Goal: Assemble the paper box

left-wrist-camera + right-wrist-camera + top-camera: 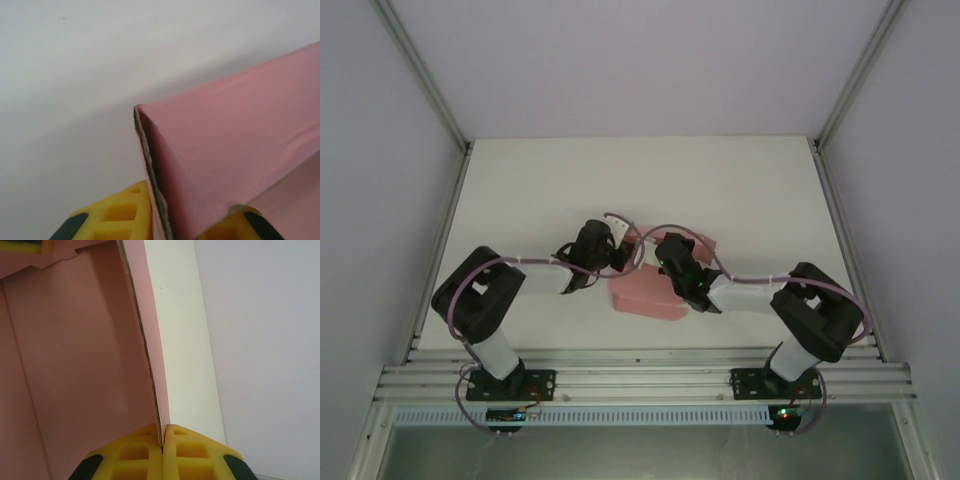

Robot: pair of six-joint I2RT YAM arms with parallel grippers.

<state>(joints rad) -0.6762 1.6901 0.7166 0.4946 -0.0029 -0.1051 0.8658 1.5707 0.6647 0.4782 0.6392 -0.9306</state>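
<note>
The box's back side bulges at its end between my left gripper's fingers at the corner, so next I open them and pinch the box's side (161, 226) just in front of the corner.
The pink paper box (645, 295) lies partly folded at the middle of the table, between the two arms. My left gripper (620, 255) is at its left back corner. In the left wrist view the yellow fingers (115, 215) are around an upright pink wall of the paper box (235, 150) at its raw edge, and my left gripper (175, 220) is still closing on it. My right gripper (672, 268) is at the box's back wall. In the right wrist view the right gripper (162, 440) is shut on the thin edge of a standing wall of the paper box (80, 365).
The white table (620, 180) has free room behind and to both sides of the box. An aluminium rail (640, 380) runs along the near edge by the arm bases. Slanted frame posts (420, 70) and pale walls enclose the workspace.
</note>
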